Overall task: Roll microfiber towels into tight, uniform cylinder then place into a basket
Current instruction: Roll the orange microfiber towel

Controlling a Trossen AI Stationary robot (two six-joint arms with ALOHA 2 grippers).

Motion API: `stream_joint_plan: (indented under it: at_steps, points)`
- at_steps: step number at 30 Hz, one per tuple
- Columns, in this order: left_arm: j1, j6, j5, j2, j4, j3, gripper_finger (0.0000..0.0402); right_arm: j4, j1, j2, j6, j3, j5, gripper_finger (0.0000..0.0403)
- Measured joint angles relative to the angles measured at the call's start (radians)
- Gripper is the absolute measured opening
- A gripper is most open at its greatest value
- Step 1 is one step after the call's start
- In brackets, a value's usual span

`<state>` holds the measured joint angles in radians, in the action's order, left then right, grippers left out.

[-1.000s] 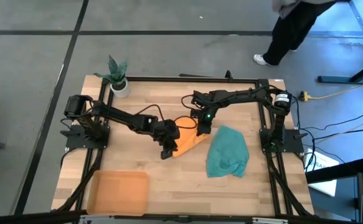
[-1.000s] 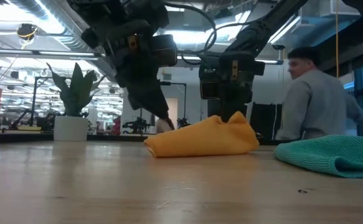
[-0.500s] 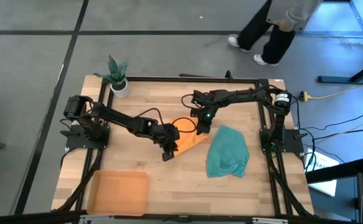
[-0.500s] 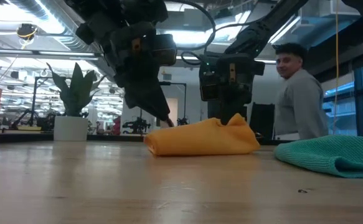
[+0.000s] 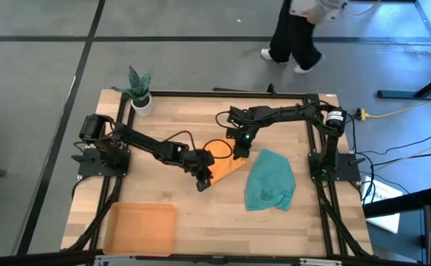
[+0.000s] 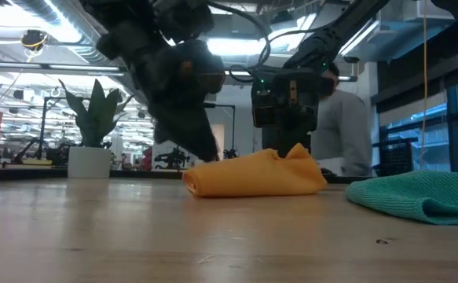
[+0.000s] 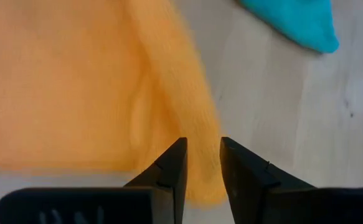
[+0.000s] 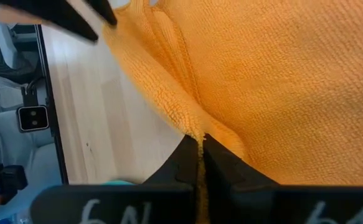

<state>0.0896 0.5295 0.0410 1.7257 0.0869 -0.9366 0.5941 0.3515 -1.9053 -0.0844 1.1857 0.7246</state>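
The orange towel's fold is high at my right gripper, low at its other end, so next I pinch and lift that low end [image 6: 198,183] with my left gripper before rolling.
The orange towel [image 5: 227,167] lies bunched in a low heap at the table's middle, and also shows in the low view [image 6: 256,176]. My left gripper [image 5: 202,178] is at the heap's near-left end, its fingers close together around a rolled ridge of the cloth [image 7: 197,158]. My right gripper [image 5: 239,152] is at the heap's far right end, shut on a raised peak of cloth [image 6: 298,149]. The teal towel [image 5: 270,180] lies crumpled to the right, touched by neither gripper. The orange-tan basket [image 5: 140,227] sits at the near-left corner. My left gripper has a rolled fold of the orange towel [image 7: 201,163] between its two fingers, near the fold's free end. The fingers come slanting down from the table's left and lie along the fold. The towel rests on the table. My right gripper pinches a fold at the orange towel's far right edge [image 8: 193,129] between its two shut fingers, from above, pointing down. The pinched cloth stands up as a small peak [image 6: 298,149]. The rest of the towel lies on the table.
A small potted plant [image 5: 140,92] stands at the far-left corner. A black cable [image 5: 219,142] loops over the table by the right gripper. A person walks on the floor beyond the far edge [image 5: 300,33]. Bare wood shows along the near edge [image 5: 222,229].
My left gripper has shifted a little toward the table's right edge along the orange towel's near-left end. The towel's heap keeps its place and shape. My right gripper has kept still. The person behind the table has walked on.
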Motion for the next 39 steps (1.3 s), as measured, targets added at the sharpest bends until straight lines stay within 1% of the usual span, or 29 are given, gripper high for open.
stream_joint_plan:
  at_steps: [7,19,21,23,25,29,30,34,39]
  points:
    - [0.021,0.039,0.002,0.035,-0.011,0.001,0.0085,0.003,0.0,0.001,0.011,0.0,0.001,0.0012]
    - [0.03,0.041,0.004,0.07,-0.016,0.001,0.0085,0.001,0.0,0.001,0.013,0.0,0.001,0.0012]
    - [0.027,0.039,0.012,0.068,-0.011,0.001,0.0085,0.001,0.0,0.001,0.013,0.0,0.001,0.0012]
    - [0.024,0.038,0.047,0.067,-0.013,0.001,0.0082,0.001,0.0,0.001,0.012,0.0,0.001,0.0012]
    - [0.024,0.038,0.075,0.068,-0.009,0.001,0.0069,0.001,0.0,0.001,0.011,0.0,0.001,0.0012]
    - [0.024,0.037,0.082,0.069,0.001,0.001,0.0015,0.001,-0.001,0.001,0.01,0.0,0.002,0.0012]
    - [0.024,0.038,0.087,0.069,0.002,0.001,0.0008,0.001,-0.001,0.001,0.009,0.0,0.002,0.0012]
    - [0.014,0.037,0.125,0.069,0.005,0.001,0.0002,0.001,-0.001,0.001,-0.013,0.0,0.004,0.0012]
    - [-0.024,-0.001,0.199,0.047,0.063,0.0,0.0001,0.025,-0.001,0.001,-0.016,0.0,0.014,0.0012]
